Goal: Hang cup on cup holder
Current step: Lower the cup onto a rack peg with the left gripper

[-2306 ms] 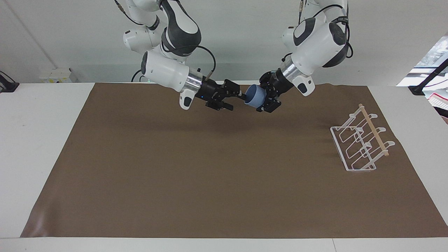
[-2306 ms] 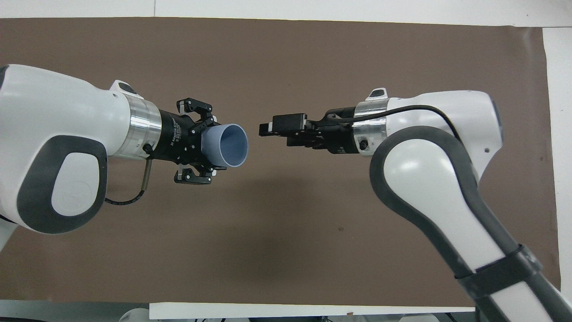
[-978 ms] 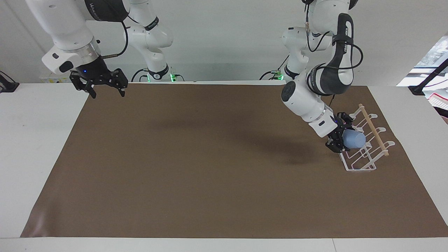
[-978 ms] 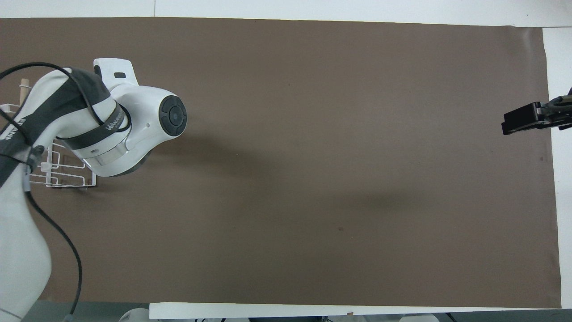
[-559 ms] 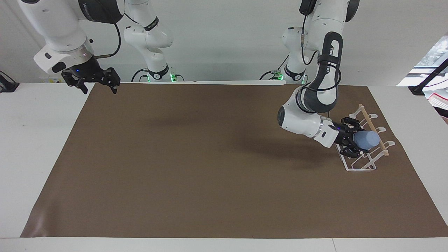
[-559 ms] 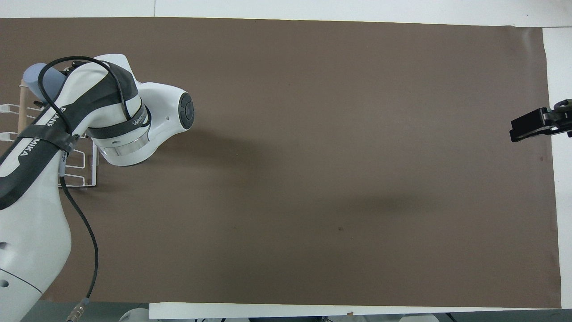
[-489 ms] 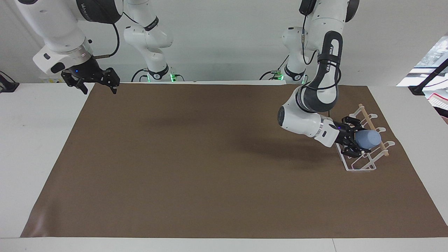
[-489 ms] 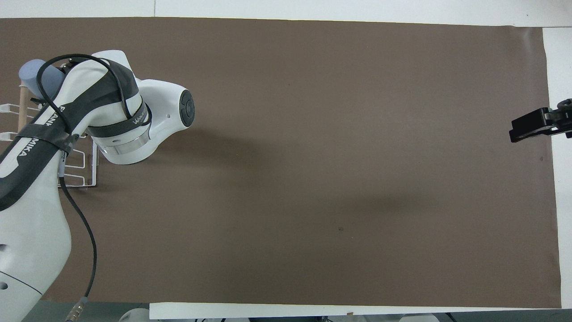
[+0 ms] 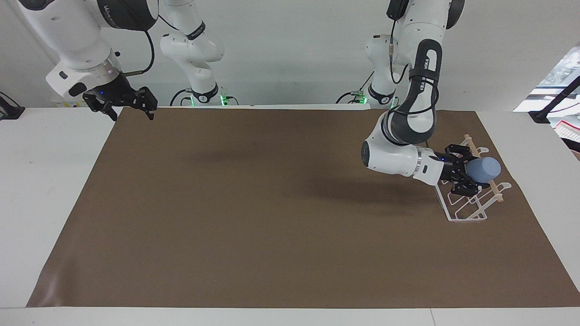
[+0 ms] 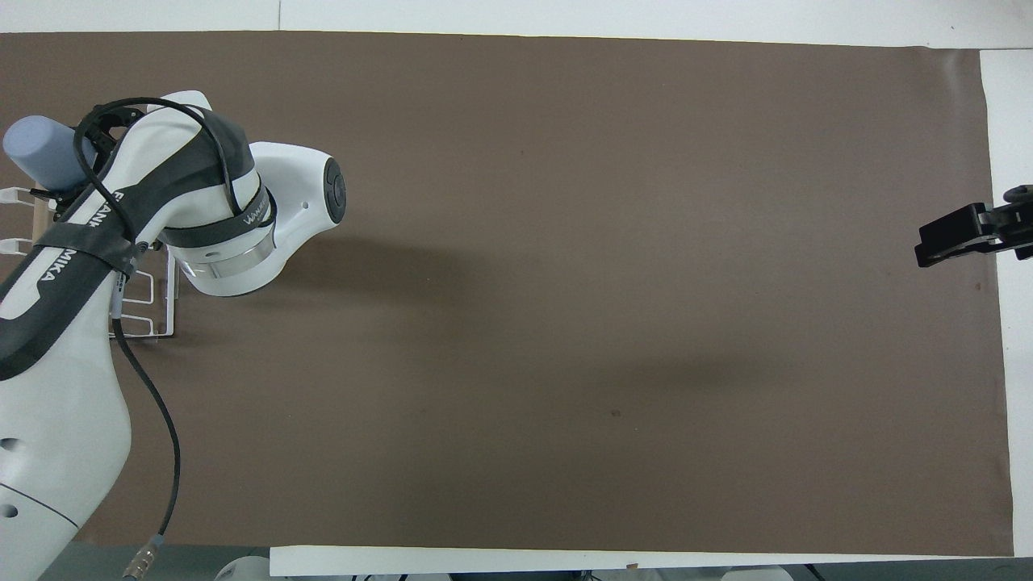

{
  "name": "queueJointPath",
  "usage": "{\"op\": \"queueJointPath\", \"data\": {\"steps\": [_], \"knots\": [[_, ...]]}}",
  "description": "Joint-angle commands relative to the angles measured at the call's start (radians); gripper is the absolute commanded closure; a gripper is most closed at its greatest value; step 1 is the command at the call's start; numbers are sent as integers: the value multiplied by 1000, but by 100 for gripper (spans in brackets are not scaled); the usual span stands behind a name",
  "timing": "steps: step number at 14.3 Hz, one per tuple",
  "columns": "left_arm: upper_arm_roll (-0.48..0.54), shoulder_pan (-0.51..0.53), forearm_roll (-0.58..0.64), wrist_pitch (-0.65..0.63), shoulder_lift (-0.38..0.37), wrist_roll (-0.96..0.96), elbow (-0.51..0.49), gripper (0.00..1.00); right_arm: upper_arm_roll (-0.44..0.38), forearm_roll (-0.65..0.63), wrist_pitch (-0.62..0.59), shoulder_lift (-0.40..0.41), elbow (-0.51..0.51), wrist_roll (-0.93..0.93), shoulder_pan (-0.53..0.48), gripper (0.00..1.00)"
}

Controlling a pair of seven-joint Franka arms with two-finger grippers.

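Observation:
My left gripper should release the light blue cup on the arm-covered end of the white wire cup holder [image 10: 125, 205].
My left gripper [image 9: 467, 174] is shut on the light blue cup [image 9: 483, 170] and holds it on its side in the air. The cup's closed bottom points toward the left arm's end of the table. The cup is over the upper part of the white wire cup holder [image 9: 469, 220], at the level of its wooden rod [image 9: 496, 193]. In the overhead view the cup [image 10: 42, 153] sticks out past the left arm, which covers most of the cup holder [image 10: 173, 307]. My right gripper [image 9: 121, 105] is open and empty, up over the mat's edge at the right arm's end; it also shows in the overhead view [image 10: 964, 234].
A brown mat [image 9: 272, 217] covers most of the white table [image 9: 50, 181]. The cup holder stands on the mat near the left arm's end.
The left gripper has carried the cup a little higher and farther toward the left arm's end of the table, above the rod. The right arm waits, back at its own end of the table.

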Motion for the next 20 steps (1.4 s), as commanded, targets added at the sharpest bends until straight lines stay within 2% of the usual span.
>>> {"op": "queueJointPath", "data": {"steps": [1, 3, 9, 16, 17, 18, 19, 20], "knots": [[0, 23, 25, -13, 20, -52, 2, 100, -18, 7, -7, -7, 4, -14, -6, 1], [-1, 34, 25, -7, 23, -75, 1, 100, -51, 10, -3, -6, 4, -14, 26, 1], [-3, 49, 26, 2, 46, -94, -17, 100, -51, 17, -9, 3, 11, -14, 26, 1], [-4, 83, 19, 105, 46, -164, -34, 96, -49, 19, -13, -1, 4, -17, 22, 1], [-4, 83, 17, 107, 46, -164, -39, 85, -49, 19, -18, -1, 3, -17, 23, 1], [-6, 81, 14, 110, 46, -164, -39, 35, -49, 19, -15, -1, 4, -17, 29, 1], [-6, 80, 12, 113, 46, -166, -39, 7, -49, 19, -9, -1, 4, -17, 31, 1], [-6, 78, 11, 122, 46, -167, -39, 0, -49, 19, -9, -1, 4, -17, 32, 1]]}}
